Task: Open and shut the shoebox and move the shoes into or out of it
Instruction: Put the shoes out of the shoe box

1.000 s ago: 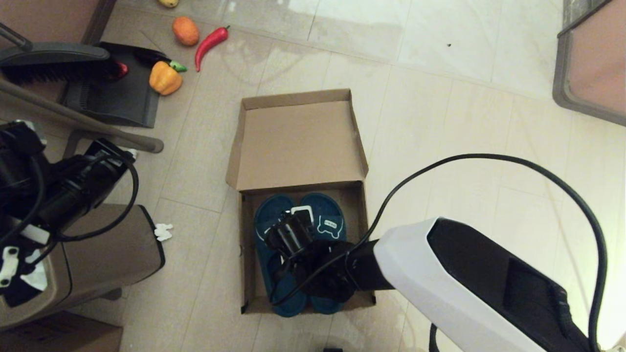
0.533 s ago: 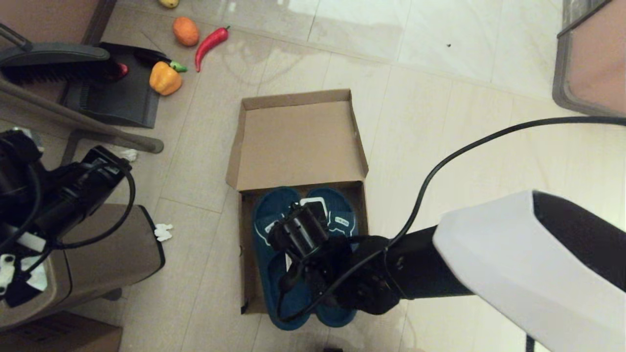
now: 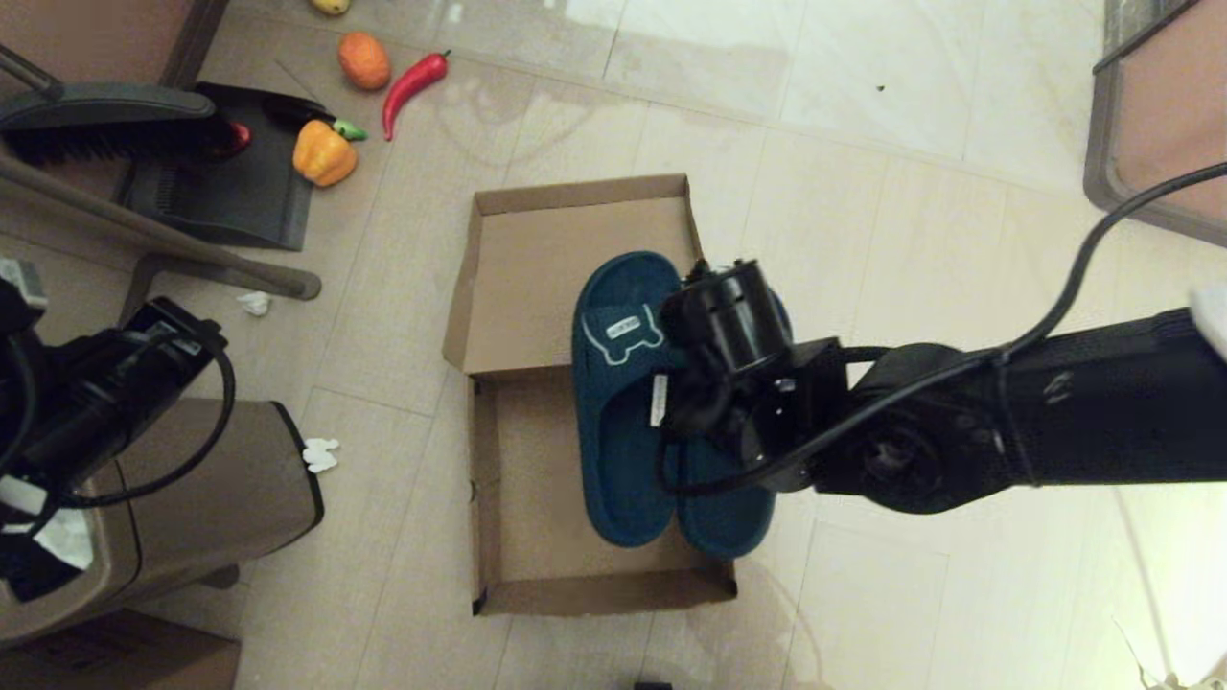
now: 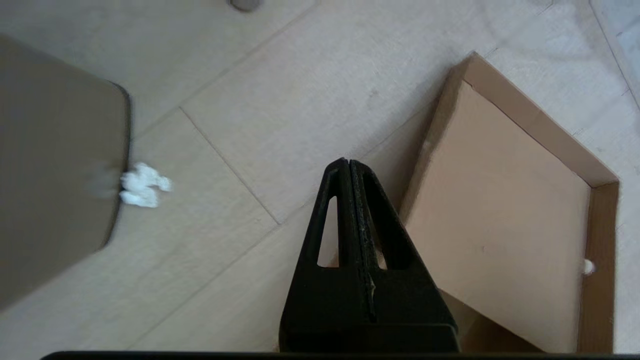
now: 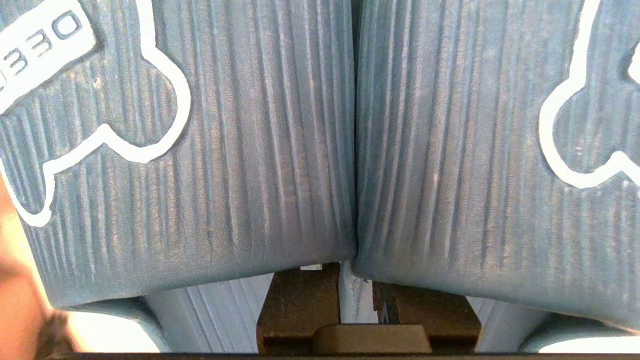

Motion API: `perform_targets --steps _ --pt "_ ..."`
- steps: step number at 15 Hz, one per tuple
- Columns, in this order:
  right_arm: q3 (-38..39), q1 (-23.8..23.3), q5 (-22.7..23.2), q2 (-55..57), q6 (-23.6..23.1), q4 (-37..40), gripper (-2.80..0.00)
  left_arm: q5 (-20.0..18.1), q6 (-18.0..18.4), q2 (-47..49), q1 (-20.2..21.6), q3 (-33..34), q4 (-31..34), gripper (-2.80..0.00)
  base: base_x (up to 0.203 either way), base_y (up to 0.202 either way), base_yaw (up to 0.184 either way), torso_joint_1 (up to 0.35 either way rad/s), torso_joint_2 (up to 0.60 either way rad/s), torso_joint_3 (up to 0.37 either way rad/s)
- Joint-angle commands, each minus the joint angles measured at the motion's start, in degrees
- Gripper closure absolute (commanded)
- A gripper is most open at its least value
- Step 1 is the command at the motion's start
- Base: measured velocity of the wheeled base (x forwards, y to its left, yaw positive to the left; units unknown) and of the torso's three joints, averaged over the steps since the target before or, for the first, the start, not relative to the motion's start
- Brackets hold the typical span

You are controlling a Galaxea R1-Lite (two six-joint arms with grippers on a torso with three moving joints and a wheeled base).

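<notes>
I need to release both dark teal slippers from my right gripper on the floor point(image 3: 837, 424) close beside the shoebox, opposite the trash bin.
The brown cardboard shoebox point(image 3: 532, 479) lies open on the floor, its lid point(image 3: 566, 278) folded back away from me and its tray bare. Both dark teal slippers point(image 3: 618, 412) hang side by side above the tray's right half and the lid edge, toes pointing away. My right gripper point(image 3: 676, 383) is shut on their inner edges; in the right wrist view its fingers point(image 5: 300, 305) reach under the two straps point(image 5: 240, 150) with the white bear outlines. My left gripper point(image 4: 348, 165) is shut on nothing, parked to the left of the lid point(image 4: 500, 210).
A tall brown trash bin point(image 3: 173, 498) stands left of the box, with a white paper scrap point(image 3: 321, 453) beside it. A dustpan point(image 3: 230, 182), yellow pepper point(image 3: 324, 153), red chilli point(image 3: 412, 84) and orange point(image 3: 363, 60) lie far left. A framed panel point(image 3: 1150, 125) is far right.
My right gripper has lifted both slippers out of the tray and carried them up, away from me and to the right. The tray now shows bare cardboard. The left arm barely moved.
</notes>
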Motion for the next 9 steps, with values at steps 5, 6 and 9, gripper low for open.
perform_targets --steps 5,6,9 --pt "8.2 -15.8 3.7 -11.6 0.6 0.1 0.0 -0.3 2.5 -4.3 1.1 1.8 0.1 0.0 0.0 0.0 0.0 0.0 0.0 0.0" --pt "9.5 -18.9 4.9 -12.2 0.6 0.0 0.0 -0.3 2.6 -5.5 1.1 1.8 0.4 0.0 0.0 0.0 0.0 0.0 0.0 0.0" --pt "12.7 -27.2 10.1 -11.8 0.3 0.0 0.0 -0.6 3.4 -10.4 1.1 1.9 4.3 0.0 0.0 0.0 0.0 0.0 0.0 0.0"
